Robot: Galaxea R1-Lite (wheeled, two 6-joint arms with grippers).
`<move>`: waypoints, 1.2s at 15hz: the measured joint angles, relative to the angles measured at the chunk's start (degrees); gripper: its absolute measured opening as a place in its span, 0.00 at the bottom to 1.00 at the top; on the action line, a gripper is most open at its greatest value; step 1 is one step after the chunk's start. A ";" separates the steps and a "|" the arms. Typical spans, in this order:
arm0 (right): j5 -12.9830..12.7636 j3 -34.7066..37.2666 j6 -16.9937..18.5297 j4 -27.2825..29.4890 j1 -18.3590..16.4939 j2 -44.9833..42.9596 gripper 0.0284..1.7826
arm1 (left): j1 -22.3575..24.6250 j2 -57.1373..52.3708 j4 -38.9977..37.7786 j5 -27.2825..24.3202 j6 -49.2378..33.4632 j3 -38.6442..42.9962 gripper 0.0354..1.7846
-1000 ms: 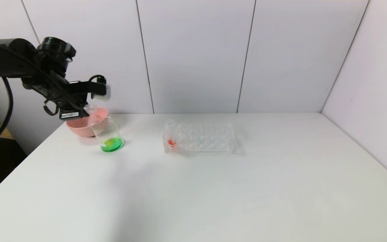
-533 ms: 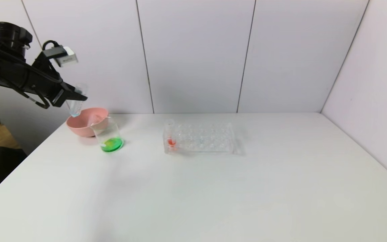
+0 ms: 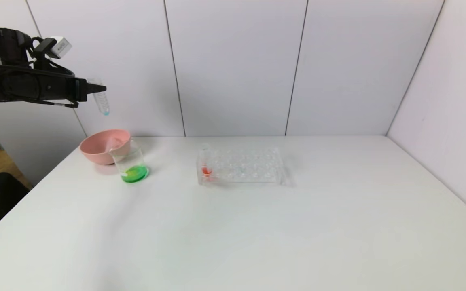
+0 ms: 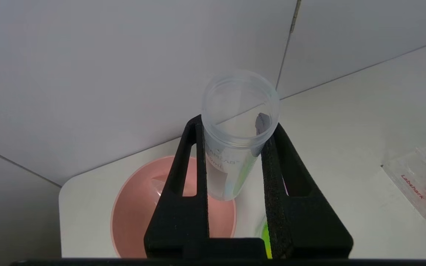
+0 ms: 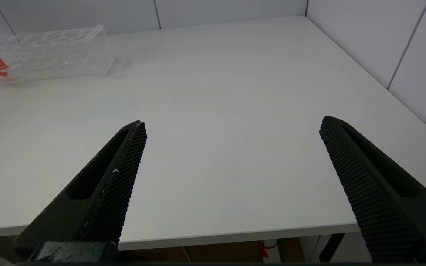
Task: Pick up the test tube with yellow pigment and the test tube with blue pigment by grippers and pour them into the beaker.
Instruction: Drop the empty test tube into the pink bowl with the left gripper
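Note:
I need to let go of the test tube with blue pigment, now held high above the pink bowl, from my left gripper inside the pink bowl, over the clear object (image 3: 111,144) (image 4: 206,214) there.
My left gripper (image 3: 95,88) is shut on the test tube with blue pigment (image 3: 102,101). It holds the tube nearly upright, high above the pink bowl (image 3: 99,150), with only a faint blue trace at the tube's bottom. In the left wrist view the fingers (image 4: 194,155) clamp the tube (image 4: 235,129) just below its open mouth. The beaker (image 3: 132,163) stands in front of the bowl and holds green liquid. No tube with yellow pigment shows. My right gripper (image 5: 231,125) is open and empty above the table's front edge.
A clear tube rack (image 3: 241,165) stands mid-table with a red-pigment tube (image 3: 206,161) at its left end. The rack also shows in the right wrist view (image 5: 50,55). A clear object lies in the pink bowl (image 4: 135,207). White walls close the back and right.
My left gripper has swung from a tilted pose over the beaker to level, then risen well above the pink bowl with the tube now hanging nearly upright.

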 joint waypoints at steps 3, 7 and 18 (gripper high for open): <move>-0.02 0.00 0.01 0.00 0.00 0.00 0.96 | 0.88 2.86 -1.99 0.00 -0.30 3.19 0.23; -0.02 0.00 0.01 0.00 0.00 0.00 0.96 | 1.65 5.96 -4.07 0.02 0.24 6.17 0.23; -0.02 0.00 0.00 0.00 0.00 0.00 0.96 | 2.23 6.68 -2.54 0.30 -0.48 6.61 0.47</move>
